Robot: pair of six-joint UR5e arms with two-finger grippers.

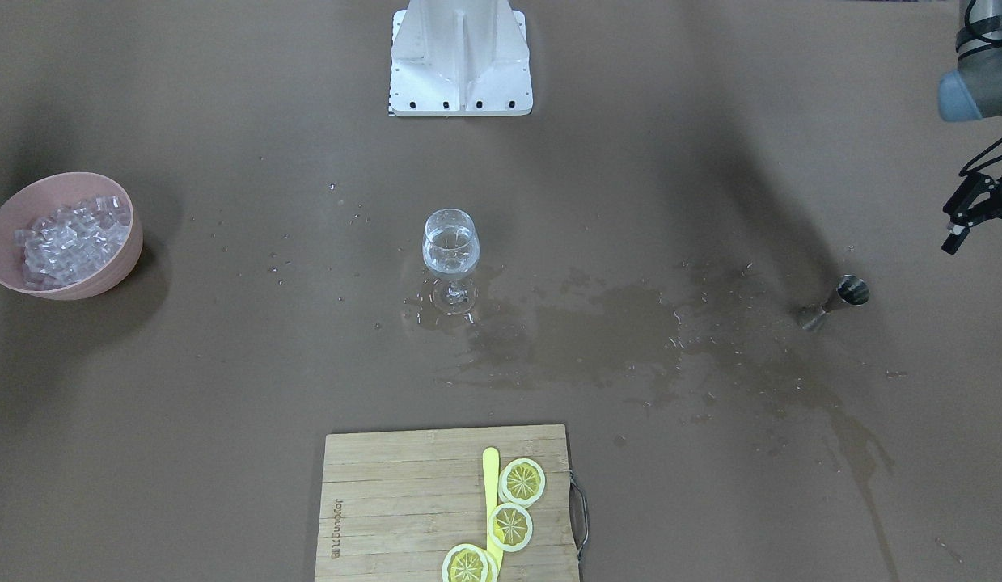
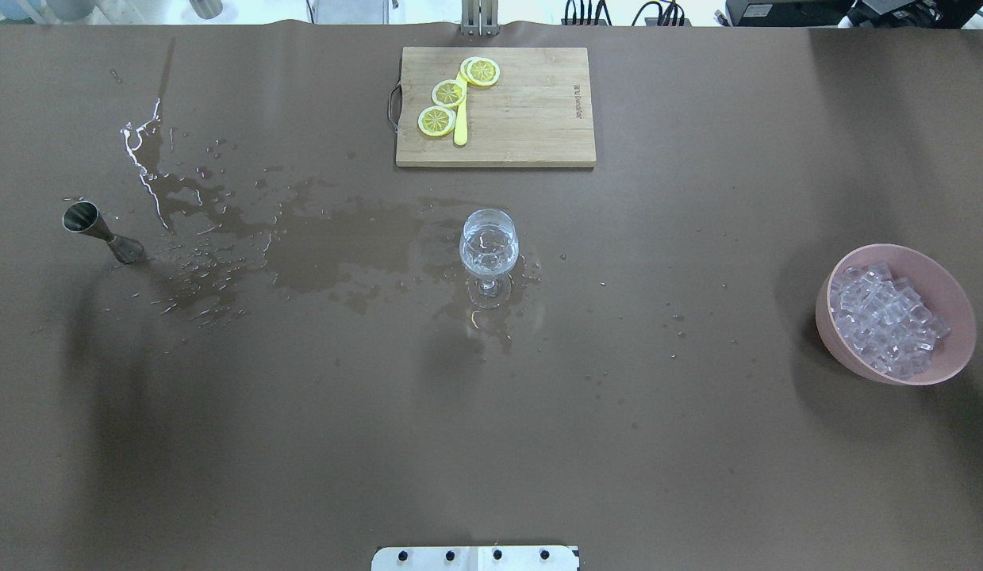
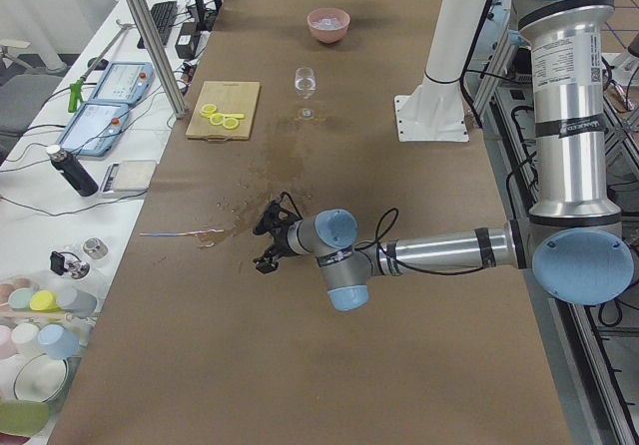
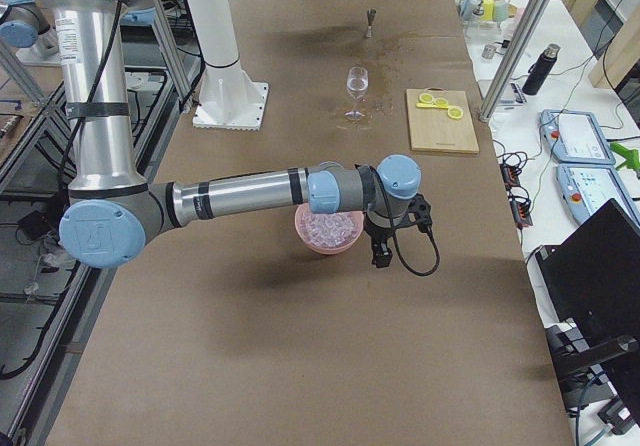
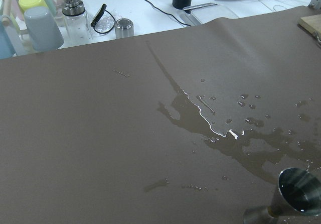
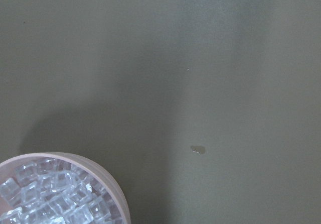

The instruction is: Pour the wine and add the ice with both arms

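The steel jigger is next for my left gripper, which will go to it and close on the jigger's narrow middle (image 1: pixel 827 307) (image 5: pixel 273 211), just below its upper cup.
A wine glass (image 2: pixel 489 242) stands at mid-table with clear wine in its bowl. A steel jigger (image 2: pixel 98 228) stands upright on the wet patch at the robot's left. My left gripper (image 1: pixel 984 250) hovers beside the jigger (image 1: pixel 836 301), open and holding nothing. The left wrist view has the jigger (image 5: pixel 291 196) at its lower right. A pink bowl (image 2: pixel 947 361) full of ice (image 2: pixel 884 317) sits at the robot's right. My right gripper (image 4: pixel 385 251) hangs just beyond that bowl (image 4: pixel 328 231); it is open. The bowl's rim (image 6: pixel 95 166) fills the right wrist view's lower left corner.
A wooden cutting board (image 2: pixel 531 111) at the far side carries lemon slices (image 2: pixel 449 93) and a yellow knife (image 2: pixel 460 119). Spilled liquid (image 2: pixel 332 246) spreads between jigger and glass. The white stand (image 1: pixel 460 56) rises at the robot's side. Bottles and cups (image 5: pixel 42 23) stand on a white side table.
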